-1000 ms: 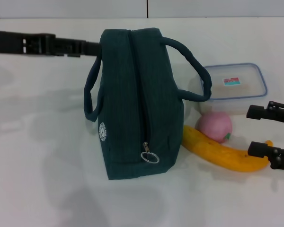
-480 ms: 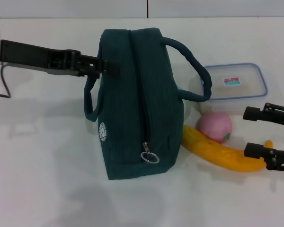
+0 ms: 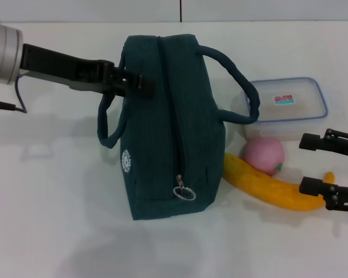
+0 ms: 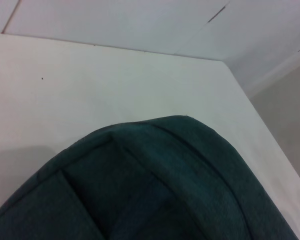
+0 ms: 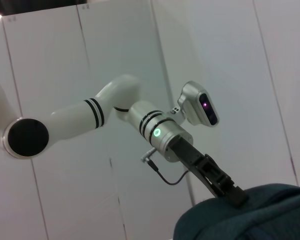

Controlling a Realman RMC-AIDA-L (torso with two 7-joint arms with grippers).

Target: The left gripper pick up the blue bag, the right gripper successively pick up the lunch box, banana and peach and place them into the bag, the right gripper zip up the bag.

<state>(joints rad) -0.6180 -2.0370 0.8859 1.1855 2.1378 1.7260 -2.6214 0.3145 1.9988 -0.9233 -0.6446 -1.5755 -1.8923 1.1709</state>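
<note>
Next, I close my right gripper on the clear lunch box, on its short side [image 3: 324,102] farthest from the blue bag.
The dark teal-blue bag [image 3: 168,133] stands on the white table, its zipper closed with the ring pull [image 3: 184,192] at the near end. My left gripper [image 3: 140,84] reaches in from the left and sits over the bag's far left top, above the left handle [image 3: 107,124]. The right wrist view shows its tip [image 5: 232,196] against the bag's top [image 5: 250,215]. The left wrist view shows bag fabric [image 4: 155,190], white table and wall. My right gripper [image 3: 307,163] is open and empty by the right end of the banana [image 3: 267,185]. The pink peach [image 3: 262,155] and clear lunch box [image 3: 287,104] lie beside the bag.
The bag's right handle [image 3: 240,87] droops toward the lunch box. White table [image 3: 52,202] extends to the left and front of the bag. A white wall rises behind the table's far edge.
My left gripper has moved right and nearer, from the bag's far left corner to over its top by the left handle. The handle has shifted slightly. The right gripper has barely moved.
</note>
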